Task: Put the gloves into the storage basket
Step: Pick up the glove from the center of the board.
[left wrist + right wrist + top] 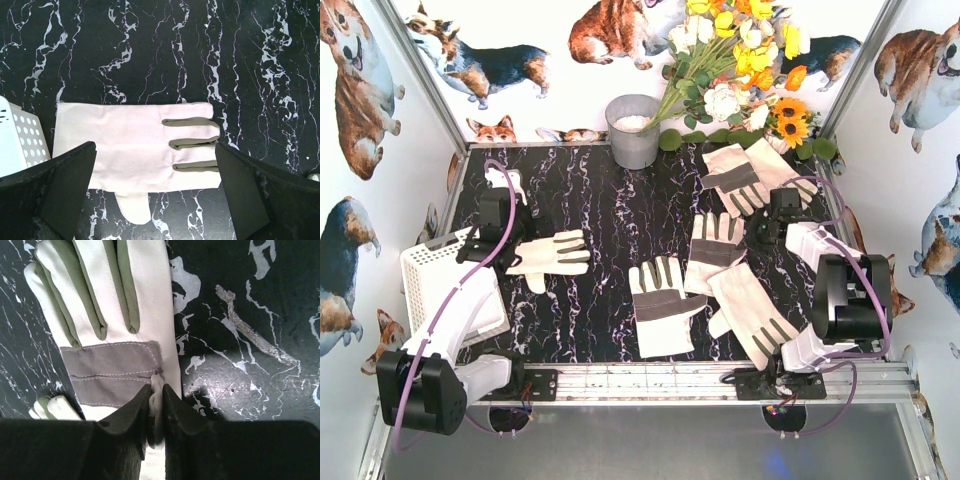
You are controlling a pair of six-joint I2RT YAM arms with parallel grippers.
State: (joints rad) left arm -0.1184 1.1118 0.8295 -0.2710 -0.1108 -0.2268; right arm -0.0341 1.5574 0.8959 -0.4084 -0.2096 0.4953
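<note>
My left gripper needs to grip the glove next to the storage basket at the thumb-side edge [547,272] [152,188], close to the base of its thumb.
Several cream gloves with grey-brown patches lie on the black marble table. One glove [552,255] lies flat at the left, next to the white lattice storage basket [435,285]. My left gripper [500,228] is open and hovers over this glove [130,145], its fingers [60,185] straddling it without touching. The basket corner [20,142] shows at the left. My right gripper [770,222] is shut on the edge of a glove [715,245] right of centre. In the right wrist view the gripper [156,405] pinches a fold of this glove [110,315].
Two more gloves [663,300] [755,315] lie near the front edge. Two others [745,175] overlap at the back right. A grey metal bucket [633,130] and a bunch of flowers [740,60] stand at the back. Corgi-print walls enclose the table.
</note>
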